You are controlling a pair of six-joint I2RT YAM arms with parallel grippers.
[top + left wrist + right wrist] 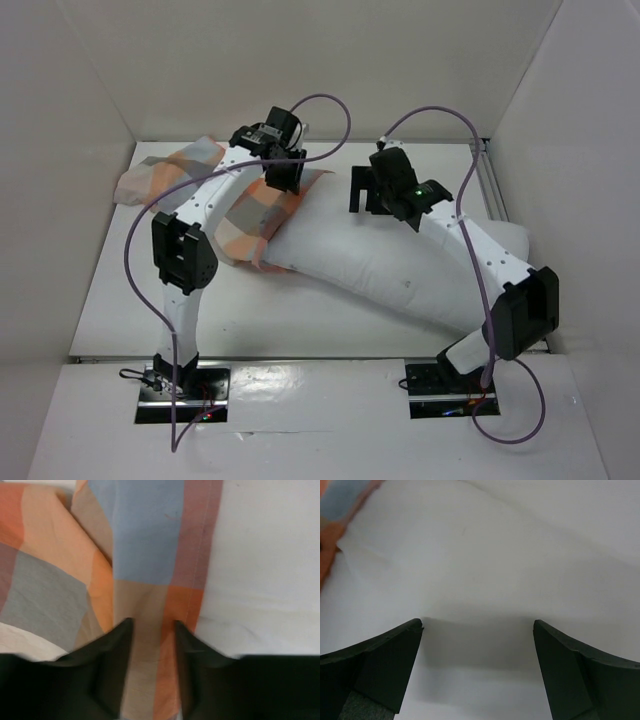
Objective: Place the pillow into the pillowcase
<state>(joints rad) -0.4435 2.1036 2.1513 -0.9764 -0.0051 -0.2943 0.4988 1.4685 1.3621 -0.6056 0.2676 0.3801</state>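
The pillowcase's hem laps over only the end of the pillow, so my right gripper will pinch the pillow's top (354, 217) and hold it steady while my left gripper pulls the pillowcase.
The white pillow (370, 262) lies slantwise from the table's middle to the right wall. The checked pillowcase (180, 165) lies at the back left, its open hem lapping over the pillow's left end. My left gripper (285, 180) is at that hem. In the left wrist view it (152, 627) is part open, closing over a fold of the pillowcase (145, 540), with the pillow (265, 580) bare to its right. My right gripper (362, 192) hangs open and empty just above the pillow's upper edge. In the right wrist view it (477, 625) is over the pillow (495, 555), with a pillowcase corner (340, 500) at top left.
White walls close in the table (110, 300) at the left, back and right. A metal rail (492, 185) runs along the right wall. Purple cables (330, 105) loop above both arms.
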